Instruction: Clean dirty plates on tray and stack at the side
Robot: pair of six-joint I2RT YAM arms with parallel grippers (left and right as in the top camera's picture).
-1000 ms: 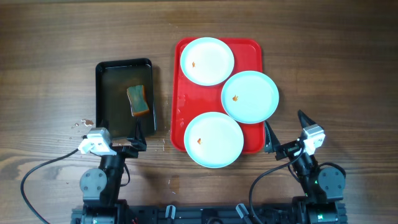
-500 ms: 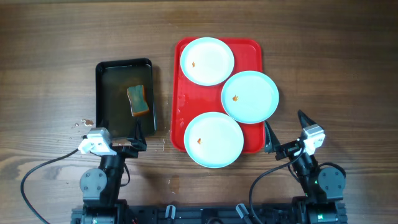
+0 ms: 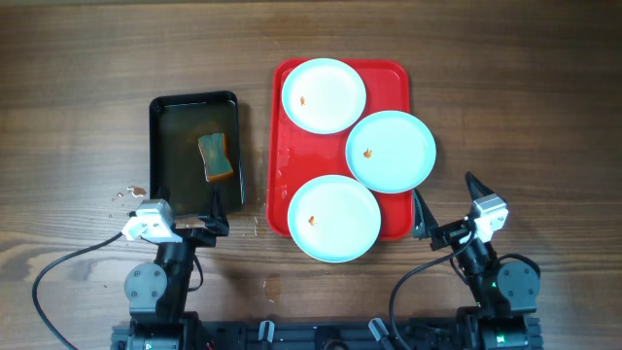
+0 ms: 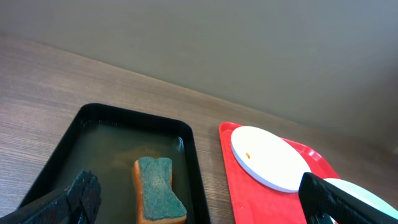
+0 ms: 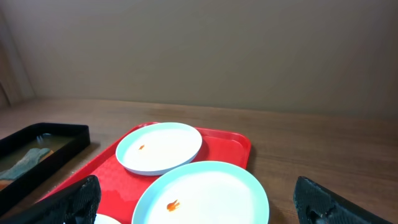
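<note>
Next, I move my left gripper to the green-topped sponge in the black tray and close it on the sponge's narrow middle (image 3: 216, 157) (image 4: 160, 190).
Three pale plates lie on the red tray (image 3: 282, 180): a far plate (image 3: 324, 94), a right plate (image 3: 391, 151) overhanging the tray's right edge, and a near plate (image 3: 334, 218) overhanging its front edge. Each has a small orange smudge. My left gripper (image 3: 212, 211) is open and empty at the near end of the black tray. My right gripper (image 3: 445, 205) is open and empty just right of the near plate. The right wrist view shows the right plate (image 5: 202, 193), the far plate (image 5: 159, 147) and the red tray (image 5: 233, 144). The left wrist view shows the far plate (image 4: 268, 158).
A black tray (image 3: 157, 146) with murky water holds a green-topped sponge (image 3: 216, 157), left of the red tray; both also show in the left wrist view (image 4: 193, 162) (image 4: 158, 190). Water drops lie on the wooden table (image 3: 126, 192) near the left arm.
</note>
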